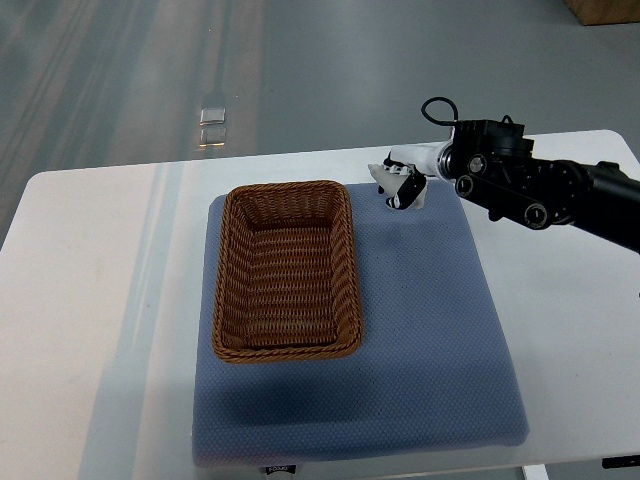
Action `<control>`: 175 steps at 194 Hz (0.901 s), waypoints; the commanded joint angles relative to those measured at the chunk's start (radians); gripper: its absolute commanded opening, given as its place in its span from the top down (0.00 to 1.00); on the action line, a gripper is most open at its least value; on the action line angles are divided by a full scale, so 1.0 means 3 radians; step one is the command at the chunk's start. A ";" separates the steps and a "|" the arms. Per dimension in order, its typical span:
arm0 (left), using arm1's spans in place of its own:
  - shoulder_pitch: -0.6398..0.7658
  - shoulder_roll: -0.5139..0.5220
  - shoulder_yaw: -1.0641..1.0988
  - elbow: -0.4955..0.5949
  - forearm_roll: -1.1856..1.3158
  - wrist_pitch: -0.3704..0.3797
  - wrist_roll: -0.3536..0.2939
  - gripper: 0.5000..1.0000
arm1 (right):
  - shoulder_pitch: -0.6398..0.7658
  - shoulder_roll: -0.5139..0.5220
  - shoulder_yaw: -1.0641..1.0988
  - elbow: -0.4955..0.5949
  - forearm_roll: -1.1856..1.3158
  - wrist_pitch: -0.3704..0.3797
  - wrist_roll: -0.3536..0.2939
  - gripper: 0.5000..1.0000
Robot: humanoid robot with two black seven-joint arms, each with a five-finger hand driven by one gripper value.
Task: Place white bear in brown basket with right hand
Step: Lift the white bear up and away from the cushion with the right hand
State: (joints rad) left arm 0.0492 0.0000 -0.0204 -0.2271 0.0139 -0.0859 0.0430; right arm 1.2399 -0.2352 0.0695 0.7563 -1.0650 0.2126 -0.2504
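Observation:
I will release the white bear from my right gripper inside the far end of the brown basket (264,218).
The brown wicker basket (285,272) lies empty on the left half of a blue mat (430,330). My right hand (399,184) reaches in from the right edge to the mat's far edge, just right of the basket's far right corner. The white bear (421,198) shows between the fingers of the hand and out past their tips, just above the mat. The fingers (407,188) curl down around it. The rest of the bear is hidden by the hand. The left arm does not show.
The mat lies on a white table (90,300), whose far edge runs just behind the hand. A black cable loop (436,108) sticks up from the right wrist. Grey floor lies beyond the table.

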 commanded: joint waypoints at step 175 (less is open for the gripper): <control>0.0000 0.0000 0.0001 -0.0041 0.0000 0.0000 0.0000 0.00 | 0.1420 -0.0597 -0.0165 0.1196 0.0707 0.0483 0.0001 0.84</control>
State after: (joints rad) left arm 0.0491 0.0000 -0.0201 -0.2395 0.0137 -0.0859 0.0430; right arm 1.6672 -0.4793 0.0432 1.1213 -0.8639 0.3832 -0.2501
